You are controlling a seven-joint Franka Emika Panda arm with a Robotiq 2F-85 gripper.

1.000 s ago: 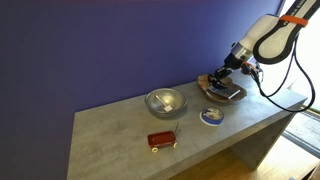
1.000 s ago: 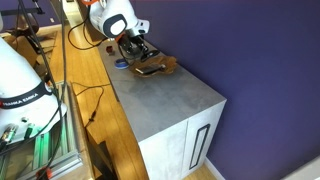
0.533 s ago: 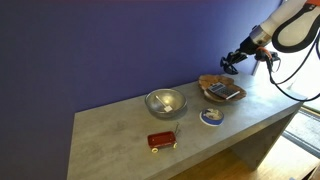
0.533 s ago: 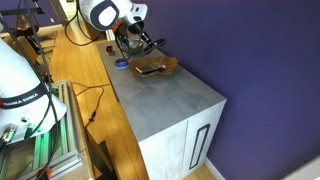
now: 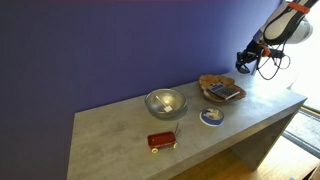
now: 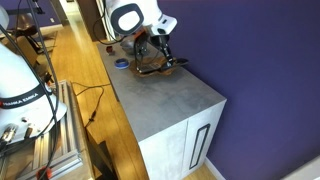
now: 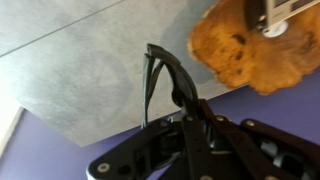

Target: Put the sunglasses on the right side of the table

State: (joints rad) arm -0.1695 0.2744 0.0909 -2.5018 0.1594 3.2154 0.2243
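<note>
Next, the gripper releases the sunglasses on the bare table (image 5: 242,75) just past the brown plate, near the purple wall.
The sunglasses (image 7: 153,82) are a thin dark pair, hanging folded from my gripper (image 7: 187,108), whose jaws are closed on them. In both exterior views the gripper (image 5: 246,60) (image 6: 159,47) is raised in the air over the end of the grey concrete-looking table (image 5: 120,135) (image 6: 170,100), above and just past a brown wooden plate (image 5: 212,84) (image 6: 150,69). The sunglasses show only as a small dark shape under the gripper (image 6: 166,59). Below them, the wrist view shows bare table (image 7: 70,60).
A steel bowl (image 5: 165,101), a red toy wagon (image 5: 161,140) and a round blue item (image 5: 211,116) stand on the table. A flat blue-grey item (image 5: 226,92) lies on the brown plate, which also shows in the wrist view (image 7: 255,50). A purple wall runs behind the table.
My gripper has lifted off the brown plate with the sunglasses in it, rising and moving out past the plate towards the table's end.
</note>
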